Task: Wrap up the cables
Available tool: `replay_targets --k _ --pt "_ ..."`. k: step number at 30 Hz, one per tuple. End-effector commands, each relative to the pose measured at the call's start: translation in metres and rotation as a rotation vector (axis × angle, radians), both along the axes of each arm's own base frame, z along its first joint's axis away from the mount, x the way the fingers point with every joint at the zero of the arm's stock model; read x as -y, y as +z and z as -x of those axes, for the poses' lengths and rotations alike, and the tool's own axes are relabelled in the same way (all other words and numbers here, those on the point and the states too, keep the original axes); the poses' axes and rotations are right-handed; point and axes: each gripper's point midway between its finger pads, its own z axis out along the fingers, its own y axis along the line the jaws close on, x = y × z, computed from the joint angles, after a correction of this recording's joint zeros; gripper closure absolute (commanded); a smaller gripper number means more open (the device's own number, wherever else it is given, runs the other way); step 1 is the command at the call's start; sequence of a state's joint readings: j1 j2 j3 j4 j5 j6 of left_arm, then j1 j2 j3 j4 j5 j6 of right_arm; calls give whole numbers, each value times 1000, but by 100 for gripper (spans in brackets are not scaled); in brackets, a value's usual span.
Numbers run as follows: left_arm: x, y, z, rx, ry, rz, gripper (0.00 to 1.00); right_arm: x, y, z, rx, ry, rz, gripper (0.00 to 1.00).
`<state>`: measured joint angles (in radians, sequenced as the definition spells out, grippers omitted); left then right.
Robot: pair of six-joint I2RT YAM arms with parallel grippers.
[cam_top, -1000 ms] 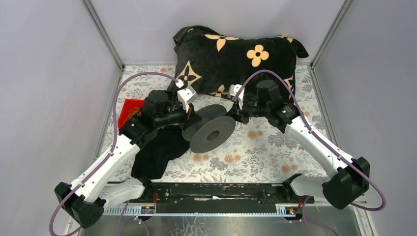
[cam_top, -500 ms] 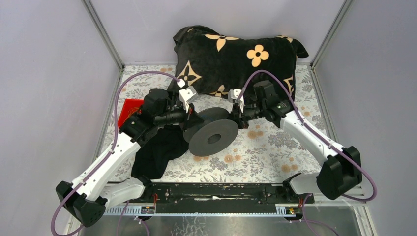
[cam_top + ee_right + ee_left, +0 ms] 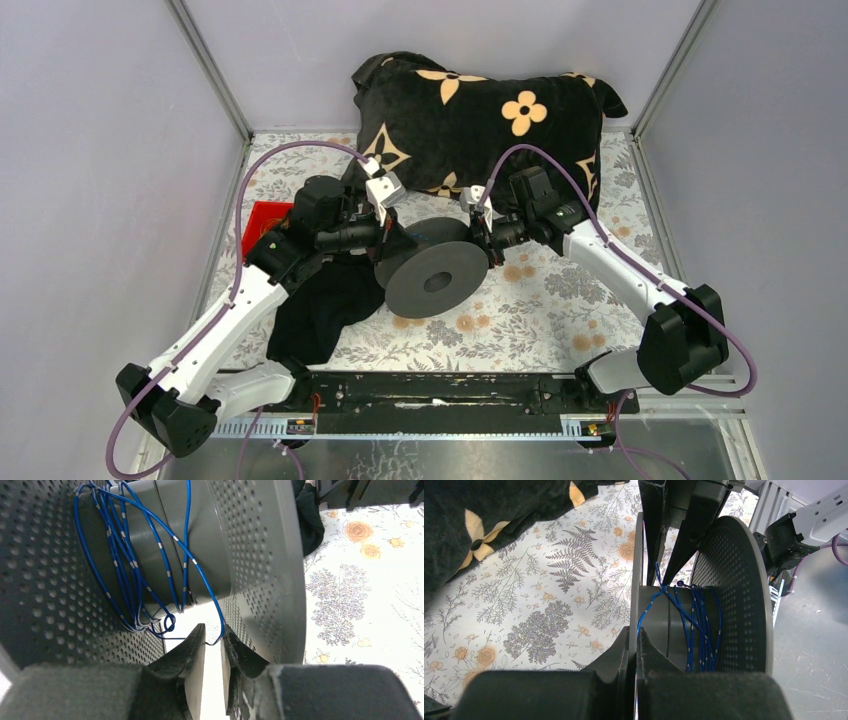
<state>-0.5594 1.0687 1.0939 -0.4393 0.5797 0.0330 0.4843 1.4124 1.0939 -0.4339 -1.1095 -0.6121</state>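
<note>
The left gripper needs to release the black spool on the floral table cover (image 3: 472,268) under the right gripper's fingers.
A big black perforated spool (image 3: 435,280) is held up in the air above the middle of the table. Thin blue cables (image 3: 694,625) are wound loosely round its grey core. My left gripper (image 3: 636,636) is shut on the rim of the spool's far flange, and from above it (image 3: 395,240) sits at the spool's left. My right gripper (image 3: 213,632) reaches between the two flanges from the right (image 3: 487,238). Its jaws stand a little apart. One strand of the cables (image 3: 200,572) drops off the core and crosses the gap at its fingertips.
A black pillow with beige flowers (image 3: 480,110) lies at the back. A black cloth (image 3: 320,310) lies under the left arm, beside a red packet (image 3: 262,225). Metal frame posts (image 3: 215,75) and grey walls bound the floral table cover (image 3: 540,310).
My right gripper's jaws have opened from shut, and that arm has swung left and closer to the spool. The left gripper keeps its hold on the flange.
</note>
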Motion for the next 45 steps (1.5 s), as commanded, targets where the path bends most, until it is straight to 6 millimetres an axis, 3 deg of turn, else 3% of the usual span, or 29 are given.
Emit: replay_targets --k 1,13,28,38,45 --pt "0 43 -20 164 49 84 100 -3 16 -7 24 -25 5 73" --pt "-11 41 -24 200 107 55 100 23 17 -35 72 -176 97 50" --pt "-20 37 -36 208 189 31 100 65 24 -74 121 -375 162 38" --pt "-32 29 -66 181 374 29 100 81 40 -104 100 -569 170 36" --pt "-38 17 -83 149 476 17 100 81 54 -113 35 -680 141 26"
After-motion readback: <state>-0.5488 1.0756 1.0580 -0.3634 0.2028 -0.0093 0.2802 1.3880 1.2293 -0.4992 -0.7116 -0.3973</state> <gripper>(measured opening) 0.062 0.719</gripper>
